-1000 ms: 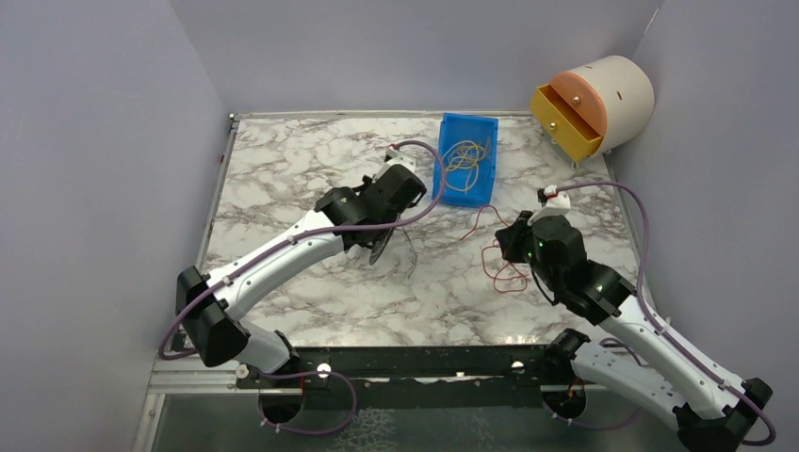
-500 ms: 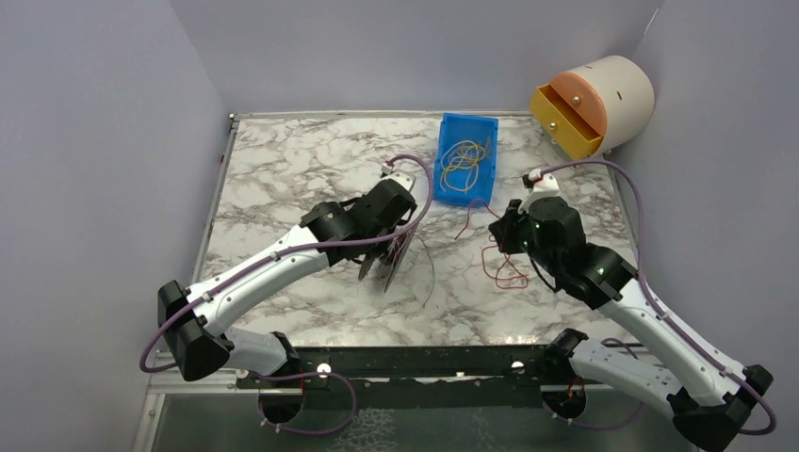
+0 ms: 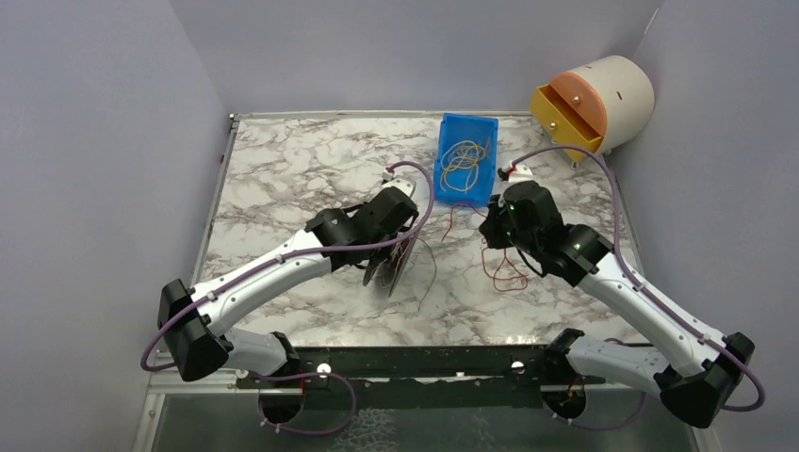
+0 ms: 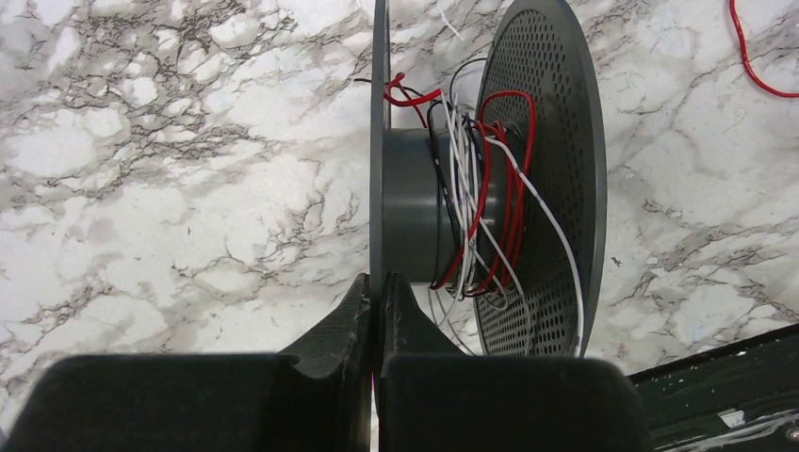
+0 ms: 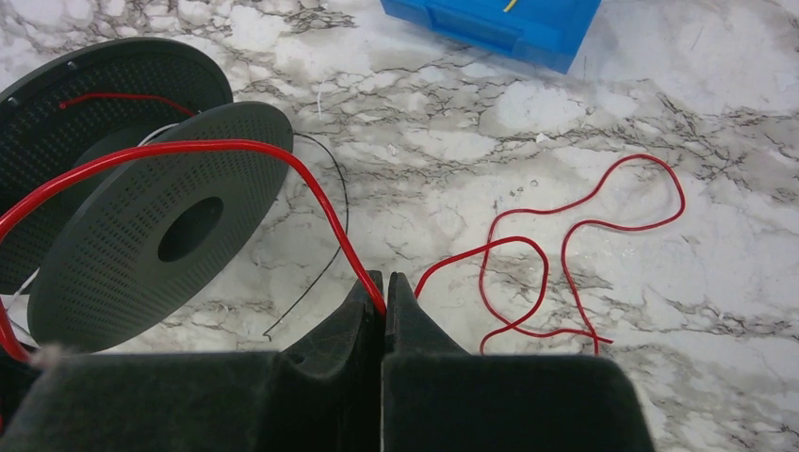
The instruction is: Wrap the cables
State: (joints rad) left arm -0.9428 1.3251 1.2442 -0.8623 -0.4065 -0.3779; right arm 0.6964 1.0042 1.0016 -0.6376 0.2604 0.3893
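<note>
My left gripper sees the red cable's loose end hanging clear of the spool, so it should open and pinch that loose end against the spool's side (image 4: pixel 379 202) before I wind it.
A dark grey perforated spool (image 4: pixel 542 179) stands on edge at mid-table; it also shows in the top view (image 3: pixel 389 262) and the right wrist view (image 5: pixel 151 226). Red, white and black cables (image 4: pixel 481 188) are wound on its hub. My left gripper (image 4: pixel 378 287) is shut on the spool's thin left flange (image 4: pixel 380 141). My right gripper (image 5: pixel 384 282) is shut on a red cable (image 5: pixel 254 151) whose free end arcs left, short of the spool. The rest of that red cable (image 5: pixel 575 235) lies in loose loops on the marble, also seen in the top view (image 3: pixel 504 273). A thin black cable (image 5: pixel 325 245) trails beside the spool.
A blue bin (image 3: pixel 465 158) holding yellow wires stands at the back centre; its edge shows in the right wrist view (image 5: pixel 490 24). A round beige drawer unit with an open yellow drawer (image 3: pixel 589 104) sits at the back right. Lilac walls enclose the marble table (image 3: pixel 283 179).
My left arm has drawn the spool back toward the near side and settled. My right gripper has moved slightly left and back toward the blue bin, pulling the red cable with it.
</note>
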